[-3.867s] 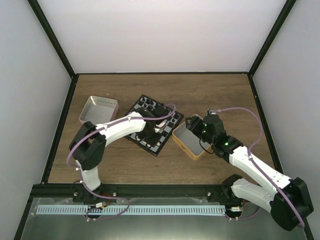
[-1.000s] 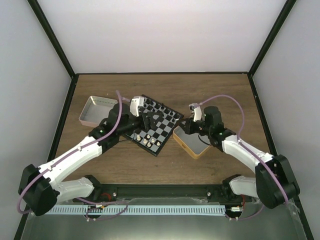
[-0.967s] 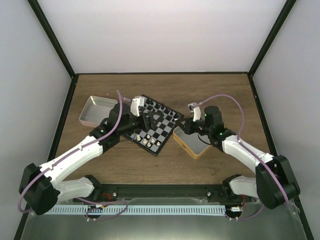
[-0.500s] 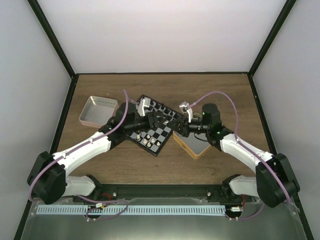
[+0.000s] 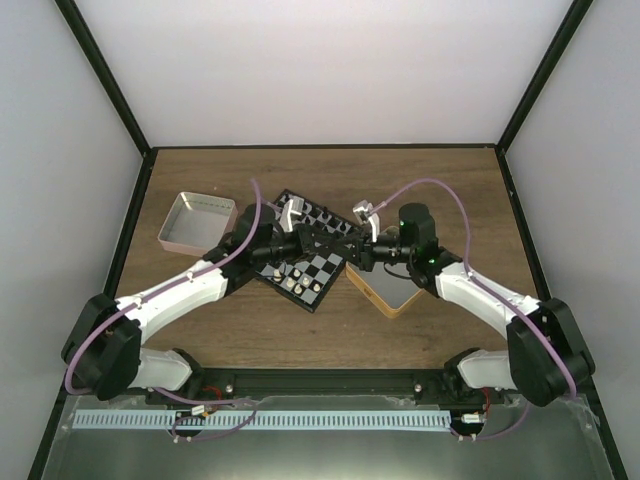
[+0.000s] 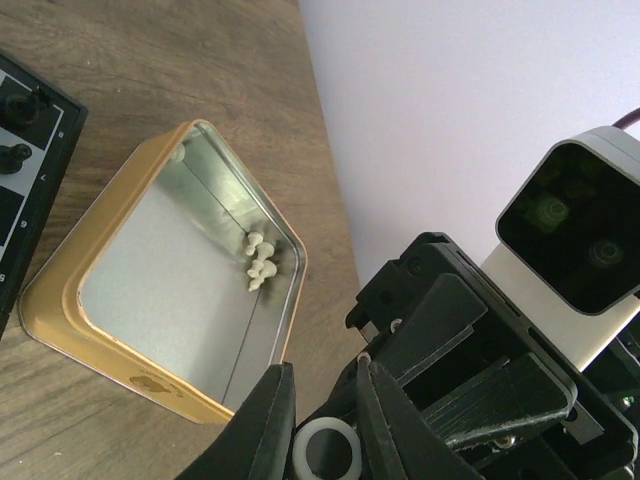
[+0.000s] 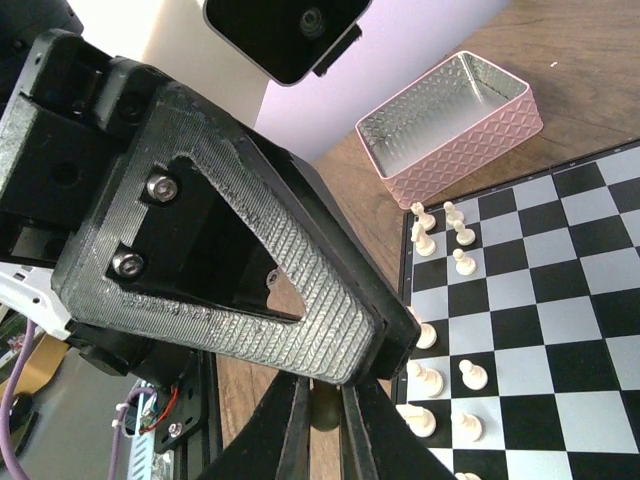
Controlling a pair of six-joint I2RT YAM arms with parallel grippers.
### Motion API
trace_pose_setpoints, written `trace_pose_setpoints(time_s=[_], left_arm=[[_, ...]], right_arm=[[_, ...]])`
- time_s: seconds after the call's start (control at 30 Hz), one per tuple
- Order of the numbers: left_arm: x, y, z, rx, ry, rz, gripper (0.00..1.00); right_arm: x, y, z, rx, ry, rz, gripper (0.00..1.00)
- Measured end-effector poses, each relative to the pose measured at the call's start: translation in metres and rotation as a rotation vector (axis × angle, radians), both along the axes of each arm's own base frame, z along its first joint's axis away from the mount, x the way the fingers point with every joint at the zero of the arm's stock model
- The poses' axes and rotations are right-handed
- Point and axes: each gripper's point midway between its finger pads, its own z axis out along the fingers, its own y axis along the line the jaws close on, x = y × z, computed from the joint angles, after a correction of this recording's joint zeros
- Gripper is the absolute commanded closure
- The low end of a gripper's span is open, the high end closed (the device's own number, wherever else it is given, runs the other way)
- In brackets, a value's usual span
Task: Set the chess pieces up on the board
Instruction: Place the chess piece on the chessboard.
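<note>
My right gripper should open and take the cream piece's rounded top (image 7: 325, 408) before standing the piece up, as its base is between my left gripper's fingers.
Both grippers meet tip to tip well above the board (image 5: 312, 277), near its right corner. In the left wrist view a cream chess piece (image 6: 326, 452) shows its ring-shaped base between the fingers of my left gripper (image 6: 323, 366), which is shut on it. My right gripper (image 7: 325, 390) is shut on a small rounded part of the same piece (image 7: 325, 412), right against the left gripper's finger (image 7: 250, 240). Several cream pieces (image 7: 465, 262) stand on the board (image 7: 560, 260), black ones (image 6: 25, 105) at its far side. A few cream pieces (image 6: 258, 265) lie in the gold tin (image 6: 60, 300).
The gold tin (image 5: 385, 292) sits right of the board under the right arm. A pale pink tin (image 5: 195, 222) stands left of the board and shows up in the right wrist view (image 7: 450, 130). Black frame posts and white walls enclose the wooden table.
Both arms have swung inward until their grippers meet over the board. The left gripper, open a second ago, has shut on the piece held by the right gripper.
</note>
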Motion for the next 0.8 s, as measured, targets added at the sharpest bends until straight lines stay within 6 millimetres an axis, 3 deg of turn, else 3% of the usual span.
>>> trace_pose_setpoints(time_s=[0.17, 0.33, 0.43, 0.63, 0.8], left_arm=[[0.002, 0.001, 0.000, -0.008, 0.009, 0.015, 0.95], [0.006, 0.003, 0.003, -0.018, 0.009, 0.036, 0.96], [0.009, 0.005, 0.005, -0.021, 0.007, 0.057, 0.95], [0.004, 0.003, 0.018, -0.065, 0.016, 0.053, 0.95], [0.003, 0.002, 0.033, -0.126, 0.027, 0.058, 0.95]], right_arm=[[0.004, 0.001, 0.000, 0.000, 0.008, -0.022, 0.93], [0.006, 0.002, 0.004, 0.019, 0.038, -0.040, 0.67], [0.007, 0.002, 0.009, 0.048, 0.071, -0.059, 0.59], [0.003, -0.003, 0.019, 0.190, 0.197, -0.152, 0.55], [0.003, -0.006, 0.021, 0.296, 0.330, -0.224, 0.59]])
